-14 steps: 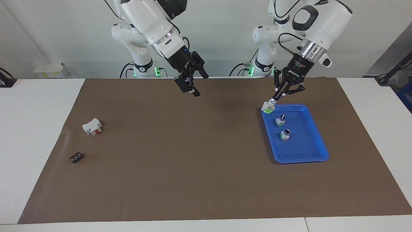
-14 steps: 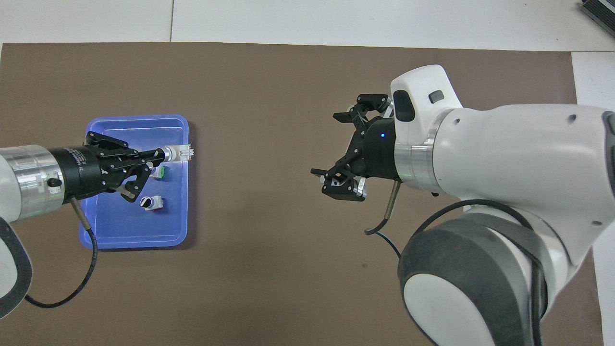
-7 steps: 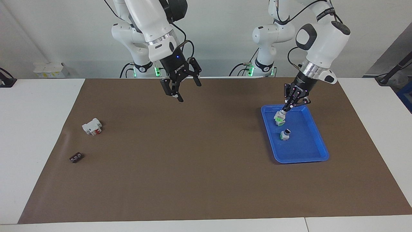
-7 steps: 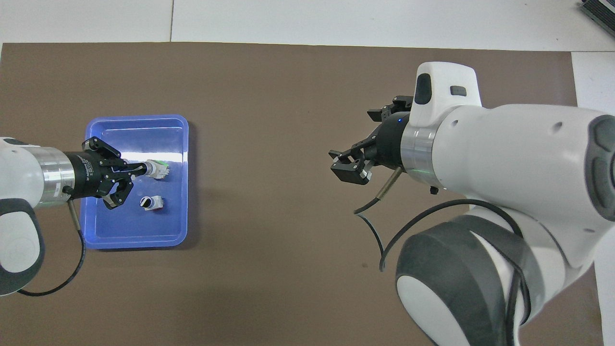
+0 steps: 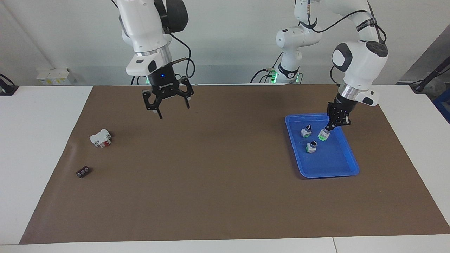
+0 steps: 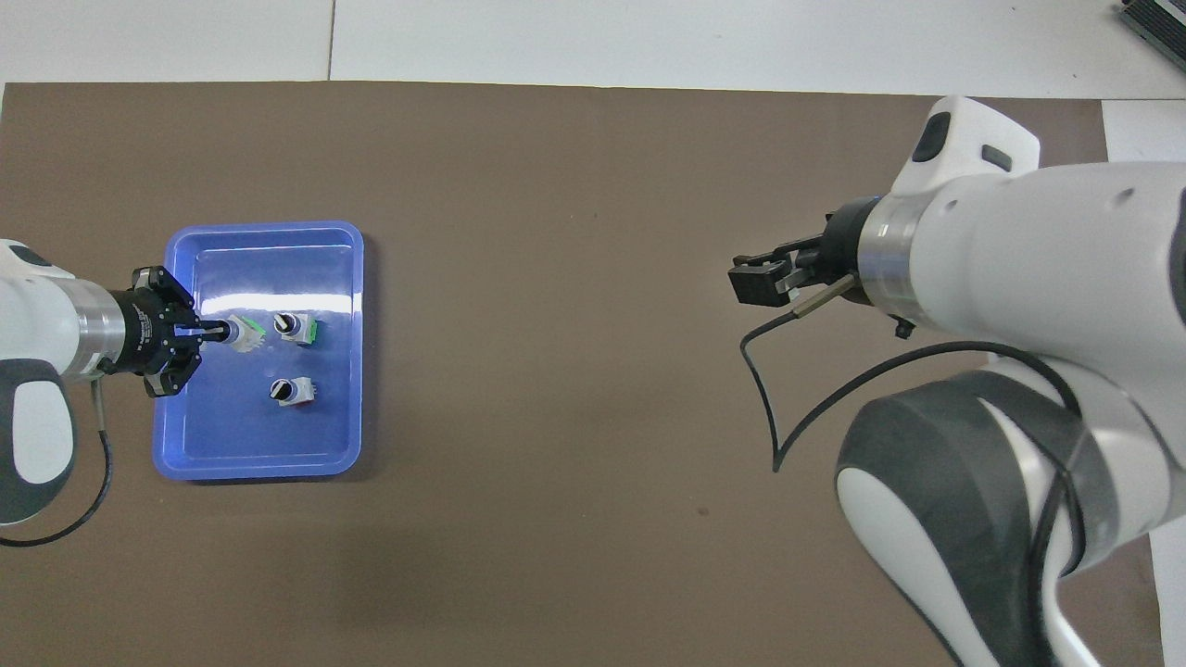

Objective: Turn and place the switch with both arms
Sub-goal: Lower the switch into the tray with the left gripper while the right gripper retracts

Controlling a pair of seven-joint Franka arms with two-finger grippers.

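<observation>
The switch in my left gripper should be let go on the bottom of the blue tray, against the nearer standing switch (image 6: 267, 308).
Over the blue tray (image 5: 330, 161) (image 6: 241, 435), my left gripper (image 5: 329, 127) (image 6: 219, 332) points steeply down and is shut on the knob end of a switch (image 5: 322, 135) (image 6: 246, 333). The switch has a white body and a green face, and it hangs low inside the tray; I cannot tell whether it touches the floor. Two more switches stand in the tray, one (image 5: 306, 131) (image 6: 296, 327) close beside the held one and one (image 5: 311, 146) (image 6: 292, 392) nearer the robots. My right gripper (image 5: 171, 109) (image 6: 755, 283) hangs open and empty over the bare mat.
A white block with a red part (image 5: 101, 137) and a tiny flat dark piece (image 5: 82, 172) lie on the brown mat toward the right arm's end of the table. The right arm's bulk hides them in the overhead view.
My left gripper has carried the switch from the tray's rim to over its inside and lowered it. The right arm has swung toward its own end of the table, gripper still open.
</observation>
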